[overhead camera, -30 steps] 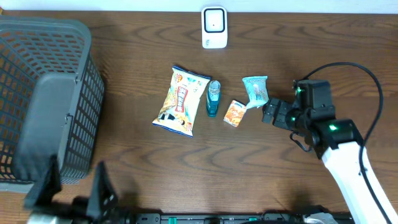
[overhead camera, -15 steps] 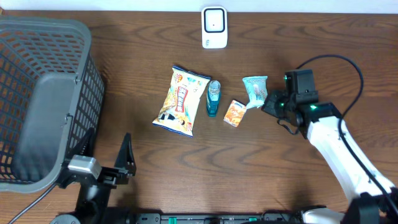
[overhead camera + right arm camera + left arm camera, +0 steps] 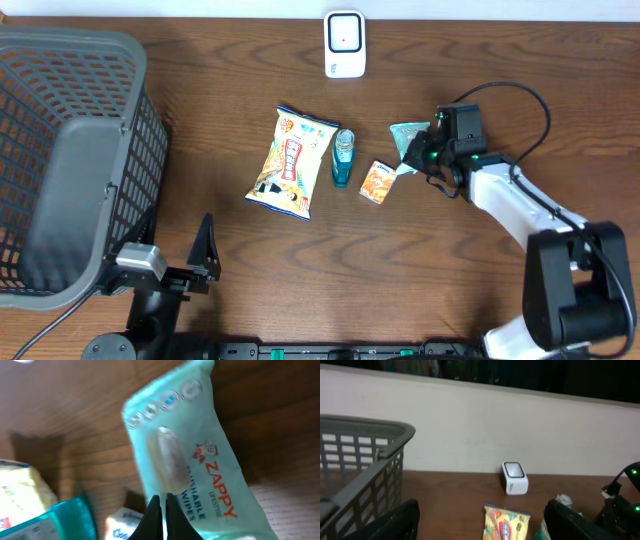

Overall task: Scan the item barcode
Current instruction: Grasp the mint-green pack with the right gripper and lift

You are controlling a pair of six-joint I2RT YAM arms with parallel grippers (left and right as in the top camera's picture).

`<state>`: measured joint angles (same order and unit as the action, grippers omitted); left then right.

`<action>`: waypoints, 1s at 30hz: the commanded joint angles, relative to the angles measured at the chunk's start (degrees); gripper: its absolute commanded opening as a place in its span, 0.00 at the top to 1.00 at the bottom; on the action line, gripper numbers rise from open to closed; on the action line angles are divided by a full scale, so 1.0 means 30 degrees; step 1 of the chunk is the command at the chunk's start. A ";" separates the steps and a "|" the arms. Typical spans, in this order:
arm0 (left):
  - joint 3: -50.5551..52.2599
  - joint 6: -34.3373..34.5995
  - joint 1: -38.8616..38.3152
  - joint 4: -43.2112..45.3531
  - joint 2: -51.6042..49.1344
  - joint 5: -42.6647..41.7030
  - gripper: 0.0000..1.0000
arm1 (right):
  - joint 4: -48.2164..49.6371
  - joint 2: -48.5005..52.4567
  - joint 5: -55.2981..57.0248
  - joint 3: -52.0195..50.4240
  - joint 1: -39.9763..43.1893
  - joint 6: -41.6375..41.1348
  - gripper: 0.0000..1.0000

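Observation:
My right fingers pinch only the mint-green pack's lower edge; next I back off, open wide and grip deeper over its near end point(image 3: 220, 515).
A mint-green pack of wipes point(image 3: 408, 135) point(image 3: 190, 460) lies right of centre, tilted up at its near edge. My right gripper point(image 3: 420, 152) point(image 3: 161, 501) is shut, its black fingertips pinched together on the pack's lower edge. The white barcode scanner point(image 3: 344, 44) point(image 3: 514, 478) stands at the table's far edge. Also on the table are a yellow chip bag point(image 3: 292, 162) point(image 3: 506, 522), a teal bottle point(image 3: 343, 158) point(image 3: 60, 520) and a small orange packet point(image 3: 378, 182). At the front left, far from the items, my left gripper point(image 3: 170, 250) point(image 3: 481, 512) is open and holds nothing.
A large grey mesh basket point(image 3: 100, 42) point(image 3: 365, 460) fills the left side, close to my left arm. A white wall runs behind the table's far edge. My right arm's black cable loops over the table at the right.
My right arm moved left and down to the wipes pack and its jaws went from open to shut on it; the pack now tilts. My left arm came down earlier, then held still.

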<state>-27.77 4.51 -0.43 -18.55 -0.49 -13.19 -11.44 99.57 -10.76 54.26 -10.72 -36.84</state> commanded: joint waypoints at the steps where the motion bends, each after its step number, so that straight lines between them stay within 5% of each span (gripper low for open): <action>1: -0.0066 0.0160 0.0029 -0.0262 0.0102 0.0270 0.20 | -0.0138 0.1508 -0.0102 0.0073 0.0000 -0.0146 0.99; 11: -0.0066 0.0160 0.0029 -0.0678 0.0102 0.0262 0.20 | -0.0765 0.3585 -0.0408 0.0087 0.0138 -0.0131 0.99; 19: -0.0066 0.0168 0.0029 -0.1705 0.0102 0.0255 0.20 | -0.2331 -0.2339 -0.1086 0.0095 0.0583 0.1617 0.97; 30: 0.1056 0.0168 0.0029 -0.1399 0.0087 0.0255 0.20 | -0.6353 -0.8903 0.1428 0.0095 0.0087 0.0226 0.91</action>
<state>-26.65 4.51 -0.43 -24.45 -0.49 -12.95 -28.71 74.26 -11.03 54.33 -9.65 -34.04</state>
